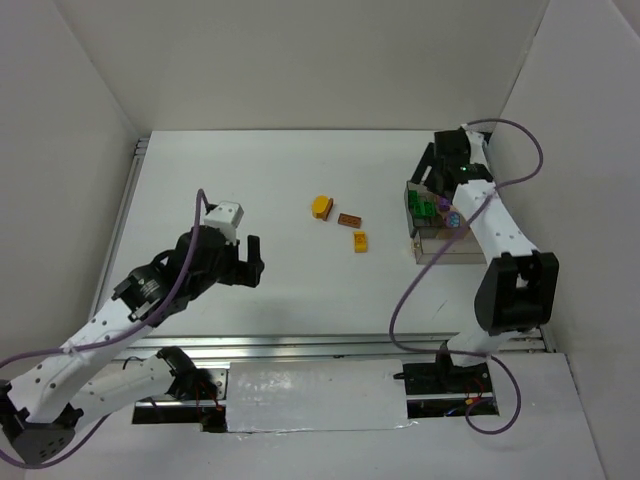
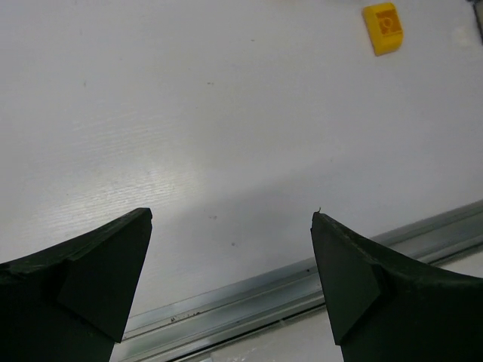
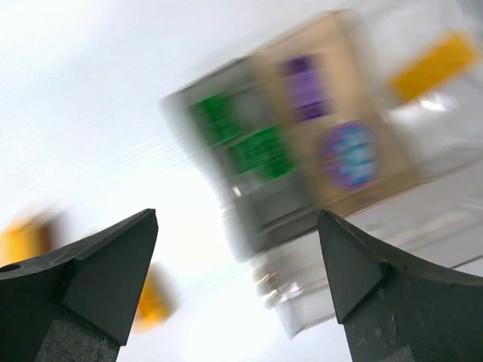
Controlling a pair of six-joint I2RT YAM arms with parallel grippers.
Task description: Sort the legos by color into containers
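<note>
The robot's right gripper needs to next close on the near end (image 1: 361, 247) (image 3: 153, 308) of the yellow square brick, the one beside the brown-orange brick.
The compartment tray (image 1: 442, 248) stands at the right and holds green bricks (image 1: 425, 208) and purple ones (image 1: 453, 218). Three bricks lie mid-table: a rounded yellow-orange one (image 1: 320, 207), a brown-orange one (image 1: 349, 220) and a yellow square one (image 1: 360, 241). My right gripper (image 1: 428, 178) is open and empty over the tray's far end. The blurred right wrist view shows the tray (image 3: 264, 215) with green (image 3: 241, 136), purple (image 3: 306, 87) and yellow (image 3: 434, 64) bricks beyond the open gripper (image 3: 238, 219). My left gripper (image 1: 250, 262) is open and empty, left of the loose bricks. The left wrist view shows the open gripper (image 2: 230, 219) and a yellow brick (image 2: 383, 27) far off.
A metal rail (image 1: 300, 345) runs along the table's near edge and shows close under the left gripper (image 2: 302, 283). White walls enclose the table on the left, back and right. A purple cable (image 1: 420, 285) loops by the right arm.
</note>
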